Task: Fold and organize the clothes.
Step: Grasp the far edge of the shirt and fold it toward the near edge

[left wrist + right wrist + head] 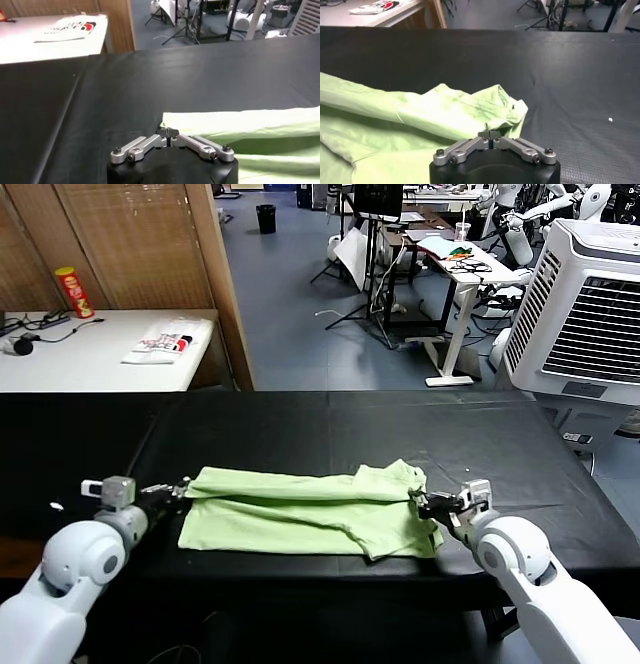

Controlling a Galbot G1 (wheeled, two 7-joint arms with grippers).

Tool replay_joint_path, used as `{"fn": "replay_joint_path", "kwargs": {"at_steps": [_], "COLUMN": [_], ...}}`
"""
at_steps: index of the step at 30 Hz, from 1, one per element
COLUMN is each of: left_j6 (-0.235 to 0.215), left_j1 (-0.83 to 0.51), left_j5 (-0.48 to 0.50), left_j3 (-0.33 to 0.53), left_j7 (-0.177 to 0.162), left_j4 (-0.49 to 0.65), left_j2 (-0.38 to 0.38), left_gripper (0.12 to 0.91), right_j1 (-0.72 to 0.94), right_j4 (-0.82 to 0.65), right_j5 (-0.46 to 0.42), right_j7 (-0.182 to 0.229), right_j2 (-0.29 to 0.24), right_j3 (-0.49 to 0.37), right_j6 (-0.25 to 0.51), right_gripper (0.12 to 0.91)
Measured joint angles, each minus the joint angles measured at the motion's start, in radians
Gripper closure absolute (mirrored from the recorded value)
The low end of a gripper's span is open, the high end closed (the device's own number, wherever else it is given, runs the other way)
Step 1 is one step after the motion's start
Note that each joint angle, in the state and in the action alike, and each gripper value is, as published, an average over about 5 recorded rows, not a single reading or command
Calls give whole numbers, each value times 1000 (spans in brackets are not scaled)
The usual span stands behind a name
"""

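Observation:
Next, my right gripper lets go of the shirt's raised folded edge on the lower green layer at the bunched end (423,509) (492,136).
The clothes are one pale green shirt (300,509), lying partly folded and spread sideways on the black table (300,424), near its front edge. My left gripper (183,487) is at the shirt's left corner, its jaws closed on the fabric edge (169,132). The shirt (250,130) stretches away from that corner. My right gripper (418,504) is at the shirt's right end, shut (489,134) where the bunched, wrinkled cloth (420,120) gathers at the fingertips. Buttons and print are hidden.
A white side table (90,354) at the back left holds a white packaged item (168,341) and a red can (73,292). A wooden partition (225,284) stands beside it. A white air cooler (590,314) stands at the back right.

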Motion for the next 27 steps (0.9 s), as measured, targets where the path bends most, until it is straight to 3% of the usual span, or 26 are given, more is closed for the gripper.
{"fn": "replay_joint_path", "kwargs": {"at_steps": [27], "left_j6": [2], "left_j1": [41], "left_j5": [78], "left_j3": [20], "left_j7": [1], "left_j4": [2], "left_j2": [-37], "left_gripper": [905], "right_j1": [-43], "right_j4": [66], "right_j5": [-39], "right_j7": [-4], "right_j2": [-21], "right_j3": [13], "right_j6": [0], "right_gripper": [899]}}
